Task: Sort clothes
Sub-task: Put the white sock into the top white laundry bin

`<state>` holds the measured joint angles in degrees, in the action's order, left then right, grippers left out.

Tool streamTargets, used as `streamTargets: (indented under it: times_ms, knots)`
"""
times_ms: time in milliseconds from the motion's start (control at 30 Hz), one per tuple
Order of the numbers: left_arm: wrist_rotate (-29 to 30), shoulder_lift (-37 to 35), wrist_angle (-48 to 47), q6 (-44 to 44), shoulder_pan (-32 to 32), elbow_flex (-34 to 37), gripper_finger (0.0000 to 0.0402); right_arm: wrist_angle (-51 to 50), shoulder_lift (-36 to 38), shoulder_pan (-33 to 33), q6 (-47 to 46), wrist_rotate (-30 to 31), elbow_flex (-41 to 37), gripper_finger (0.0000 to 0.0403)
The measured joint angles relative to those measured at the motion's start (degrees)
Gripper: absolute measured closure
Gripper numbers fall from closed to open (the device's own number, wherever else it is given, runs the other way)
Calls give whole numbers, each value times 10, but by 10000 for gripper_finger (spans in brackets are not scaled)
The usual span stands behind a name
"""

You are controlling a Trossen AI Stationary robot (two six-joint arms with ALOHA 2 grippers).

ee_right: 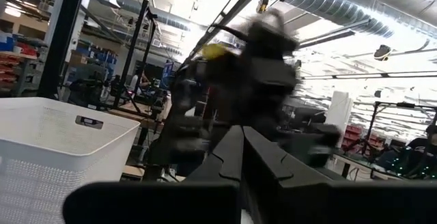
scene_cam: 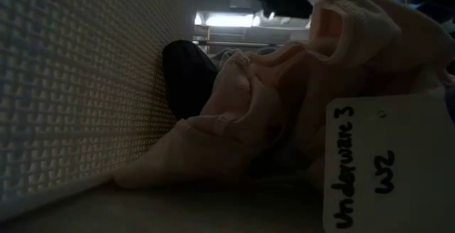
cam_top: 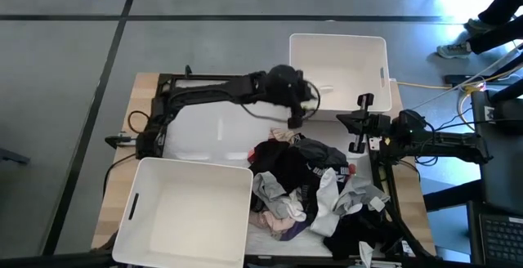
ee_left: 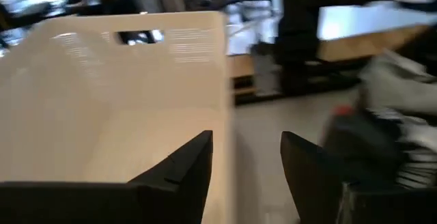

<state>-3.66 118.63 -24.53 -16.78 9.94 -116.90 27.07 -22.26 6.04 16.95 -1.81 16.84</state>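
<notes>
The long white garment lies beside the grey one in the heap. Next, my left gripper goes to the far end [cam_top: 328,175] of that white garment and closes there.
The clothes [cam_top: 315,186] lie in a mixed heap of black, white, grey and pink pieces on the table's near right part. In the low view a pink garment [scene_cam: 263,112] with a handwritten tag [scene_cam: 387,162] rests against a bin wall. My left gripper [cam_top: 296,117] [ee_left: 246,162] hangs open above the table, between the heap's far edge and the far white bin [cam_top: 339,64], with nothing between its fingers. My right gripper [cam_top: 347,122] [ee_right: 242,152] is shut and waits raised at the right, clear of the heap.
A second white bin [cam_top: 188,215] stands at the near left, its textured wall [scene_cam: 71,84] filling the low view's left. A white sheet [cam_top: 204,133] covers the table's middle. Cables run off the table's right side, where a person's legs [cam_top: 490,15] show on the floor.
</notes>
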Motion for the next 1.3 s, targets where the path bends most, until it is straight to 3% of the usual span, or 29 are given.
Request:
streamTargets:
  times_ms: [167, 533, 867, 1300]
  knots:
    - [0, 1, -41, -11, -57, 4, 237, -1, 0, 0, 0, -2, 0, 393]
    - [-1, 3, 57, -32, -143, 98, 237, -1, 0, 0, -1, -2, 0, 393]
    - [5, 6, 187, 103, -148, 201, 237, -1, 0, 0, -1, -1, 0, 393]
    - [4, 58, 289, 200, -159, 219, 237, 0, 0, 0, -1, 1, 0, 393]
